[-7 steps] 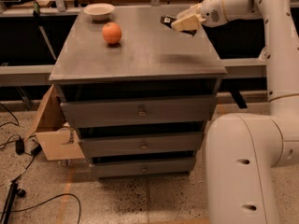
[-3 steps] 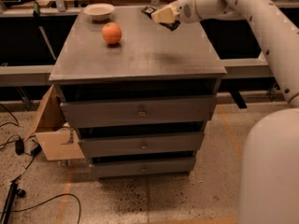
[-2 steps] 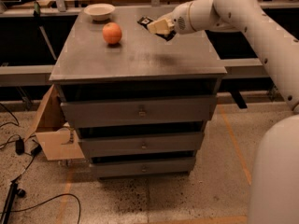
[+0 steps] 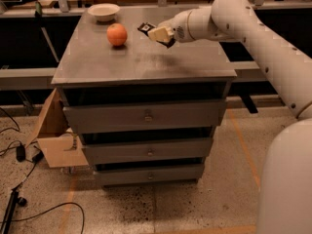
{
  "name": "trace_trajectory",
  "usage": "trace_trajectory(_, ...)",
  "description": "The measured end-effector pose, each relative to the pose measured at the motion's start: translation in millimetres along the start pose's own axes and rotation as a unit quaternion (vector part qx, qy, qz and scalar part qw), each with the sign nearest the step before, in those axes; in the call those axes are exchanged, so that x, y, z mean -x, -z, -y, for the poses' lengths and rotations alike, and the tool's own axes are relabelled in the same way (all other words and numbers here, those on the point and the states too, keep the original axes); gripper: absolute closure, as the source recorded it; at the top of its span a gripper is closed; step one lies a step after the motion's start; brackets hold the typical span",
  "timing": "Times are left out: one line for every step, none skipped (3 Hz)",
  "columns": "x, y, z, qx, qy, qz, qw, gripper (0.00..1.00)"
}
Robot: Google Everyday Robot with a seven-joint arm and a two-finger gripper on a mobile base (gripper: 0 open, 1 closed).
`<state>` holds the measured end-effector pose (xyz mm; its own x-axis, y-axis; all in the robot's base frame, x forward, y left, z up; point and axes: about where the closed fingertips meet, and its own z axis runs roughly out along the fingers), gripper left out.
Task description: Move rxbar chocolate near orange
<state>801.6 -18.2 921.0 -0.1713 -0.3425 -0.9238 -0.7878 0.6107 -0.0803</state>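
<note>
My gripper should release the rxbar chocolate on the grey cabinet top close beside the orange (image 4: pixel 142 46), a little toward the drawers.
The orange (image 4: pixel 117 34) sits on the grey cabinet top (image 4: pixel 146 57), toward its back left. My gripper (image 4: pixel 159 34) hovers over the top just right of the orange, a short gap away. It is shut on the rxbar chocolate (image 4: pixel 145 28), a flat black-wrapped bar whose end sticks out to the left of the fingers, toward the orange. The bar's other end shows below the fingers. The bar is held above the surface, not resting on it.
A shallow white bowl (image 4: pixel 103 10) stands at the back left corner, behind the orange. The cabinet has three drawers (image 4: pixel 146 116) below. A cardboard box (image 4: pixel 53 135) leans at its left side, with cables on the floor.
My gripper has carried the bar leftward across the cabinet top, from the right side to a spot close beside the orange. The orange and bowl have not moved.
</note>
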Motion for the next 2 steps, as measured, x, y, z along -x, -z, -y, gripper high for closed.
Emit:
trace_trajectory(-5.5,-18.9,1.7,0.004,0.003,0.002,1.0,1.0)
trace_trajectory(-11.1,-36.0,4.1,0.013,0.011,-0.007,0.9998,1.0)
